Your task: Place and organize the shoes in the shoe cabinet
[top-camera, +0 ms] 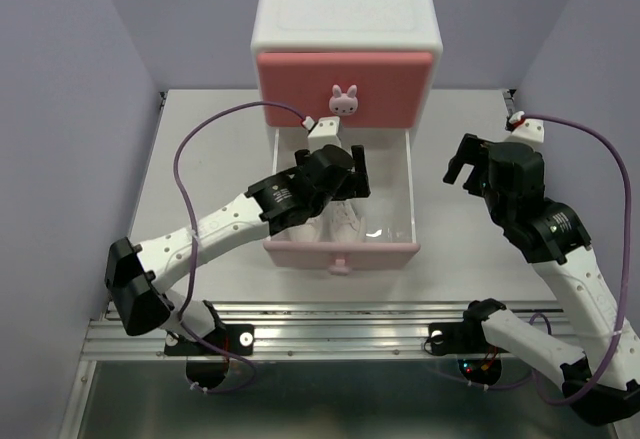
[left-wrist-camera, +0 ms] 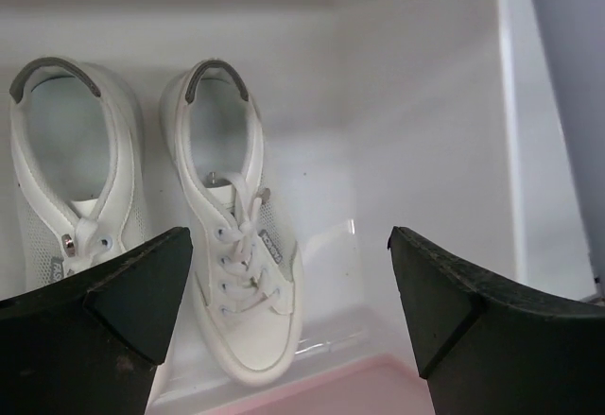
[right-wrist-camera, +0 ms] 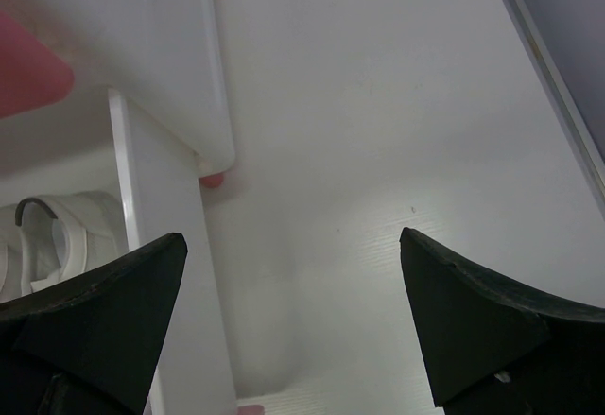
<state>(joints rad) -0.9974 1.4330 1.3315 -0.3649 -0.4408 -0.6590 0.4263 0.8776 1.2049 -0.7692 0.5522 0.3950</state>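
My left gripper closes next on the knob (top-camera: 340, 266) on the paler pink lower drawer, as both sneakers already lie inside.
The white shoe cabinet (top-camera: 347, 4) stands at the back centre. Its darker pink upper drawer (top-camera: 345, 84) is shut. The paler pink lower drawer (top-camera: 340, 251) is pulled out. Two white lace-up sneakers lie side by side inside it, toes toward the drawer front: one (left-wrist-camera: 66, 179) on the left and one (left-wrist-camera: 236, 245) beside it. My left gripper (left-wrist-camera: 288, 283) hangs open and empty above the drawer (top-camera: 350, 174). My right gripper (top-camera: 465, 164) is open and empty to the right of the drawer, over the table (right-wrist-camera: 293, 311). The red flip-flops are out of view.
The right part of the drawer floor (left-wrist-camera: 416, 169) holds nothing. The drawer's right wall (right-wrist-camera: 170, 273) and the cabinet's corner foot (right-wrist-camera: 213, 181) stand left of my right gripper. Purple walls enclose the white table (top-camera: 480, 249) on both sides.
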